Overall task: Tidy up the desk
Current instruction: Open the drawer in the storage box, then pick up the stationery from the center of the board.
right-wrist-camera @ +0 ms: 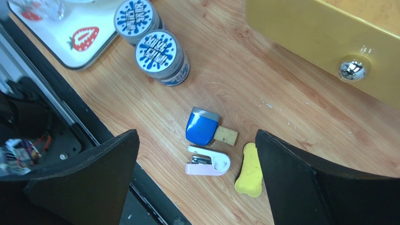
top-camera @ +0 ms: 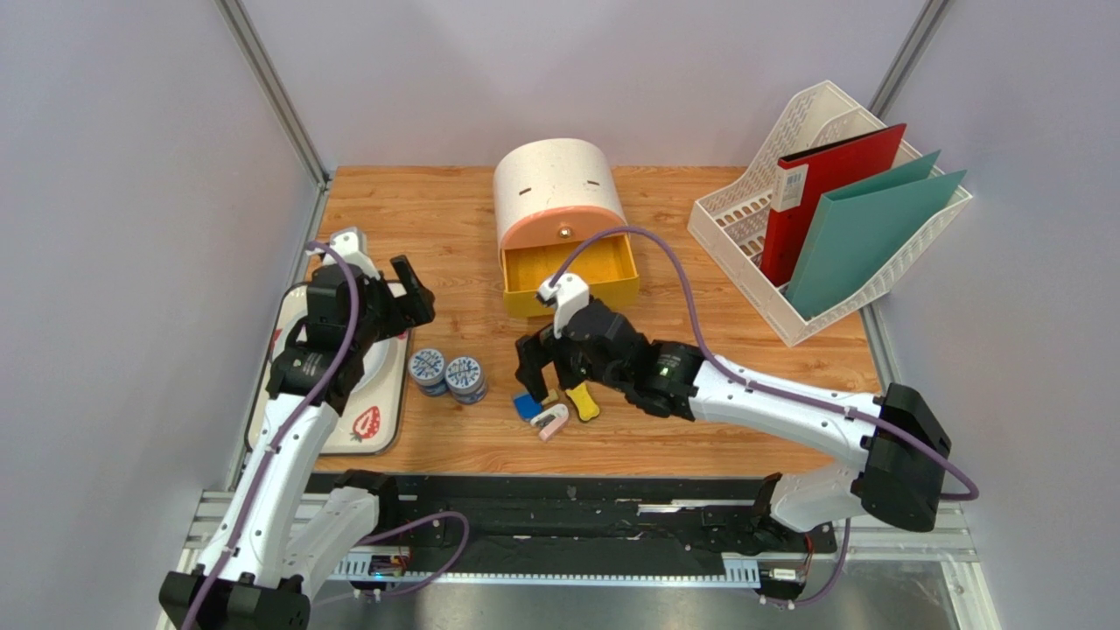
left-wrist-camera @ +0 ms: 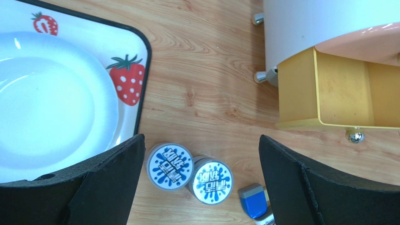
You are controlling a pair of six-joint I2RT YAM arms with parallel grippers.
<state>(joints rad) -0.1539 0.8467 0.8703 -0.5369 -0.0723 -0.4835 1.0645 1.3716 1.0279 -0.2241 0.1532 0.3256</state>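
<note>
The round tin nearer the blue eraser is next, and my right gripper needs to go to the lid (top-camera: 464, 374) (right-wrist-camera: 156, 51) of that tin and close there.
The desk (top-camera: 434, 223) is light wood-grain. Near its front lie a blue eraser (right-wrist-camera: 201, 127), a pink mini stapler (right-wrist-camera: 209, 162) and a yellow bone-shaped piece (right-wrist-camera: 250, 171). My right gripper (right-wrist-camera: 197, 140) hovers open over these, nothing between its fingers; from above it (top-camera: 552, 381) sits just over them. Two round tins (left-wrist-camera: 169, 166) (left-wrist-camera: 211, 182) with blue splash labels stand side by side to the left. My left gripper (left-wrist-camera: 202, 154) is open above them, over the tray's edge in the top view (top-camera: 410, 295).
A cream box with its yellow drawer (top-camera: 569, 269) pulled open stands at mid-desk. A strawberry-print tray (top-camera: 375, 420) holding a white plate (left-wrist-camera: 51, 103) is at the left. A white file rack (top-camera: 749, 223) with red and green folders is at back right.
</note>
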